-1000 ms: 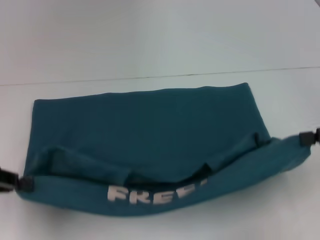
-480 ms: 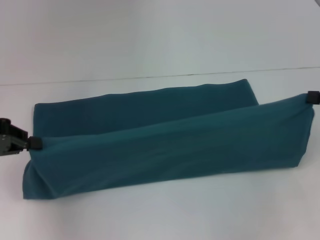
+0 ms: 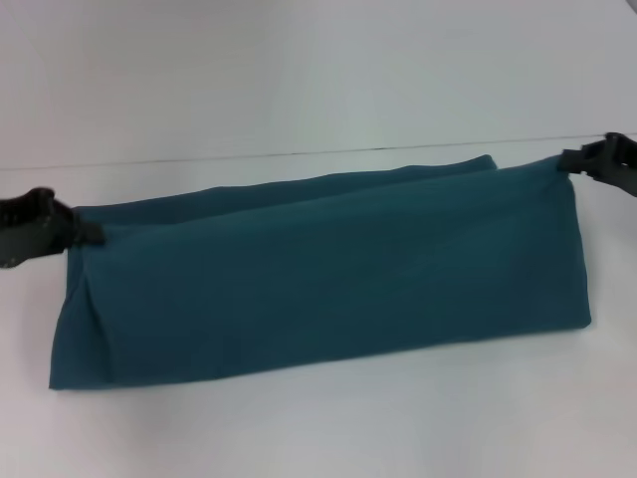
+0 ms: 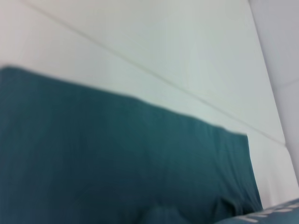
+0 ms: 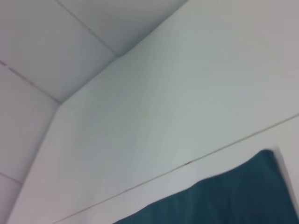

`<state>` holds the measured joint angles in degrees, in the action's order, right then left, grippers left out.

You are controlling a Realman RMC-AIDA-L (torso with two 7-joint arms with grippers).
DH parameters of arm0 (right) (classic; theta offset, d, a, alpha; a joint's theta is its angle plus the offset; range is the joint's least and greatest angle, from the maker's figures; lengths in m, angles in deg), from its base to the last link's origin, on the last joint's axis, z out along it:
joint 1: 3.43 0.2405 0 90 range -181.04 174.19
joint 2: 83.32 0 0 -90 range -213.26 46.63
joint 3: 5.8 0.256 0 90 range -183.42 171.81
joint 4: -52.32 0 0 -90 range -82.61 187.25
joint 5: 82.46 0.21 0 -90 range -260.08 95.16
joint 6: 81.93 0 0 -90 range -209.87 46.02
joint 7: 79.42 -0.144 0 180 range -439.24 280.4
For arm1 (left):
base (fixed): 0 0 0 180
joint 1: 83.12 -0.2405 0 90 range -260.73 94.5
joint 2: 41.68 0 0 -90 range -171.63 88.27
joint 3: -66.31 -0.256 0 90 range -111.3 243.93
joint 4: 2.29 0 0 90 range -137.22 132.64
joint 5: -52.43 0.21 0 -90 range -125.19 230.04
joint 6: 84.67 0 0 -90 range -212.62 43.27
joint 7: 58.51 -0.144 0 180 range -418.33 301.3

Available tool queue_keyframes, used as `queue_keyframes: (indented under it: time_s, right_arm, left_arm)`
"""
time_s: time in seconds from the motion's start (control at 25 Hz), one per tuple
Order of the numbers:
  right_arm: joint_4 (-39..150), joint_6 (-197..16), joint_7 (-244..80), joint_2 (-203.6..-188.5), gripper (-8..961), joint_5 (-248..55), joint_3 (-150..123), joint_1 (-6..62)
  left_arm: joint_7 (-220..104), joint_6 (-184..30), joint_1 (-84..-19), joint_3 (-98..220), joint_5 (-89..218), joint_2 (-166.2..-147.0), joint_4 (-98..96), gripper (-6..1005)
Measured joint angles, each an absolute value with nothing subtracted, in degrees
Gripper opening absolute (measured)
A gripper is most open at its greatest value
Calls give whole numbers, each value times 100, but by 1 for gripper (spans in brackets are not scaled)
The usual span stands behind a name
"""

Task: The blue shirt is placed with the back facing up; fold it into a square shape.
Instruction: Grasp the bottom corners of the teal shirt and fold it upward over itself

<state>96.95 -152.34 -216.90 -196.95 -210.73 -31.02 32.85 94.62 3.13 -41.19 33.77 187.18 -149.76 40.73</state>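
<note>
Next, my left gripper releases the top layer of the blue shirt, setting it down on the under layer's exposed far strip [image 3: 111,216] [image 4: 198,147].
The blue shirt [image 3: 318,274] lies across the white table, folded lengthwise into a long band with its plain side up. My left gripper [image 3: 85,231] is shut on the shirt's far left corner. My right gripper [image 3: 569,165] is shut on its far right corner, near the table's seam line. The top layer reaches almost to the far edge of the layer under it. The shirt also shows in the left wrist view [image 4: 117,158], with a bit of white lettering [image 4: 271,212] at the frame edge, and in the right wrist view [image 5: 233,196]. Neither wrist view shows fingers.
The white table [image 3: 318,80] runs on beyond the shirt, with a thin seam line [image 3: 299,153] just behind the fold. A bare strip of table [image 3: 328,428] lies in front of the shirt. No other objects are in view.
Both grippers have carried the near edge of the shirt up and away from me, over the rest. The "FREE" lettering is now hidden in the head view and the top layer lies flatter.
</note>
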Motion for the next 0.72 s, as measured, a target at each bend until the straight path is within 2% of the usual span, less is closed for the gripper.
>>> queue_keyframes:
  time_s: [0.2, 0.6, 0.72]
  right_arm:
    - [9326, -14221, -21691, -19781, 21, -21077, -3663, 3511]
    - [9110, -12590, -21687, -20074, 21, -21057, -4471, 3788]
    - [8986, -12365, -21687, -20096, 21, -21062, -4518, 3850]
  left_arm:
    - [9439, -320, -3986, 3376, 18697, -15014, 3831, 38]
    - [9382, -1806, -3924, 3345, 18719, -15257, 3428, 40]
    - [9296, -2113, -3916, 3322, 18721, -15351, 3385, 41]
